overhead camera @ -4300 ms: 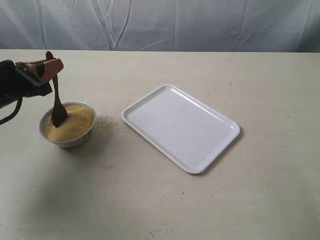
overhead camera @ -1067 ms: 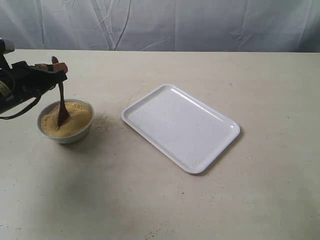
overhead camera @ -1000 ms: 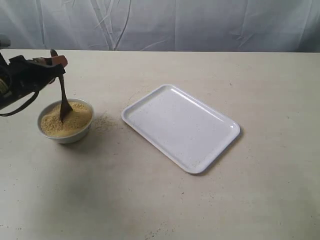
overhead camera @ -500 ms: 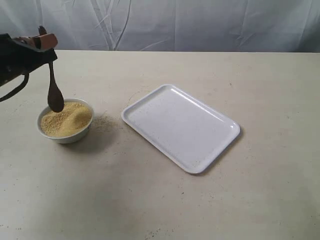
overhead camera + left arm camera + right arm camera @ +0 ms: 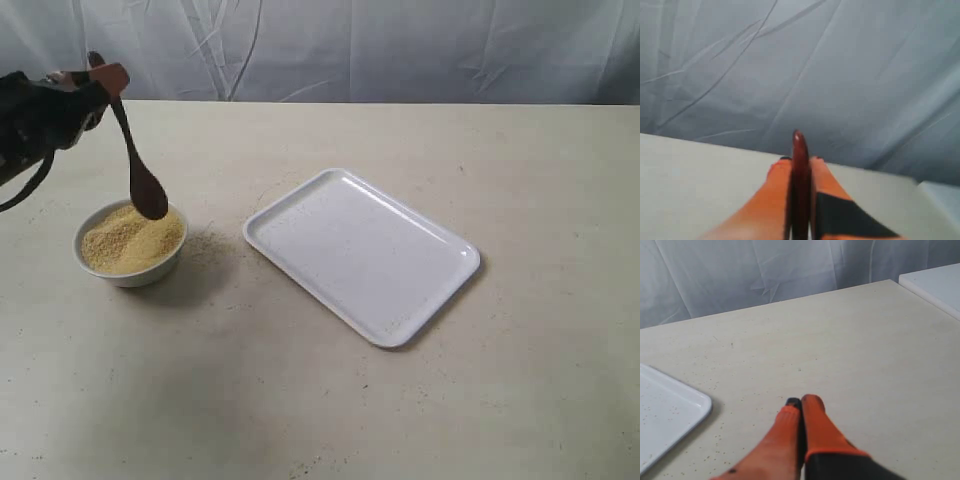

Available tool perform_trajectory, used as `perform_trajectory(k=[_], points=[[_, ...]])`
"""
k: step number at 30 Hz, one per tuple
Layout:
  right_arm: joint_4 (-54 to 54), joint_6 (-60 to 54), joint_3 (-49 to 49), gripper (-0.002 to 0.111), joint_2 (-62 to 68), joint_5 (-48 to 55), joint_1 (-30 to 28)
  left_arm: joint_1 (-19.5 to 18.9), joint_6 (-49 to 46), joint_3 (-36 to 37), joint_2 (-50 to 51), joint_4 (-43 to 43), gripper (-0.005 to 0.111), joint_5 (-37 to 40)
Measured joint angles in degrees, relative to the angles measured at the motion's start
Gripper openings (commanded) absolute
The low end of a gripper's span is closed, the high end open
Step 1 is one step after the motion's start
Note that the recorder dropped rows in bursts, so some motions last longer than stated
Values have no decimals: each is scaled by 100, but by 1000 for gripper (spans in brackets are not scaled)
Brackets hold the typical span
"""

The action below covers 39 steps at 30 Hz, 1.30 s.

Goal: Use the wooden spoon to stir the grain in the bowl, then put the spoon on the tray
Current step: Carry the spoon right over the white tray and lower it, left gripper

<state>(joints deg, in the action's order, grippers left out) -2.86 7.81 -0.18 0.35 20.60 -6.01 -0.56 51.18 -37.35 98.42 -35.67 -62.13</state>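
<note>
My left gripper will set the wooden spoon down on the white tray, just inside its far long edge (image 5: 393,236).
My left gripper (image 5: 100,76) is shut on the handle of the dark wooden spoon (image 5: 138,160) at the far left of the exterior view. The spoon hangs tilted, its scoop just above the right rim of the small white bowl (image 5: 130,270), clear of the yellow-tan grain (image 5: 125,238). In the left wrist view the spoon handle (image 5: 800,185) stands clamped between the orange fingers (image 5: 772,200). The white tray (image 5: 362,254) lies in the middle of the table, its corner (image 5: 670,415) in the right wrist view. My right gripper (image 5: 801,402) is shut and holds nothing, low over bare table.
Spilled grain (image 5: 212,243) dusts the table between bowl and tray. A grey-white cloth backdrop (image 5: 350,45) hangs behind the table's far edge. A white surface (image 5: 935,287) shows beyond the table corner in the right wrist view.
The left gripper lifted the spoon out of the grain, then swung it rightward; the scoop now hangs over the bowl's right rim. The bowl and tray have not moved.
</note>
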Motion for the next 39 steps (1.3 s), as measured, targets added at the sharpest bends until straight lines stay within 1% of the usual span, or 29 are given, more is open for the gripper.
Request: perform_trajectory(k=[3, 4, 7, 10, 13, 15, 17, 21, 23, 26, 28, 30, 32, 35, 38, 39], points=[[0, 0, 0, 0, 0, 0, 0, 12, 662, -146, -22, -211, 0, -514], [0, 0, 0, 0, 0, 0, 0, 42, 828, -211, -40, -249, 0, -558], [0, 0, 0, 0, 0, 0, 0, 297, 1383, -436, -149, -277, 0, -549], [0, 0, 0, 0, 0, 0, 0, 880, 1706, -773, -230, -277, 0, -102], [0, 0, 0, 0, 0, 0, 0, 1709, 1795, -1236, -240, -121, 0, 1202], [0, 0, 0, 0, 0, 0, 0, 2226, 1618, -1526, -200, 279, 0, 2073], [0, 0, 0, 0, 0, 0, 0, 2707, 1376, -1879, -37, 976, 0, 2647], [0, 0, 0, 0, 0, 0, 0, 3302, 1223, -2374, 531, 2301, 0, 2949], [0, 0, 0, 0, 0, 0, 0, 3507, 1213, -2607, 929, 2897, 0, 3035], [0, 0, 0, 0, 0, 0, 0, 3707, 1349, -2863, 1501, 3601, 1, 3252], [0, 0, 0, 0, 0, 0, 0, 3793, 1501, -2990, 1786, 3875, 4, 3436], [0, 0, 0, 0, 0, 0, 0, 3872, 1610, -3032, 2028, 4016, 11, 3595], [0, 0, 0, 0, 0, 0, 0, 3926, 1659, -3054, 2192, 4084, 22, 3677], [0, 0, 0, 0, 0, 0, 0, 3962, 1696, -3065, 2371, 4123, 41, 3713], [0, 0, 0, 0, 0, 0, 0, 3964, 1707, -3087, 2459, 4123, 54, 3713], [0, 0, 0, 0, 0, 0, 0, 3964, 1707, -3087, 2473, 4123, 56, 3713]])
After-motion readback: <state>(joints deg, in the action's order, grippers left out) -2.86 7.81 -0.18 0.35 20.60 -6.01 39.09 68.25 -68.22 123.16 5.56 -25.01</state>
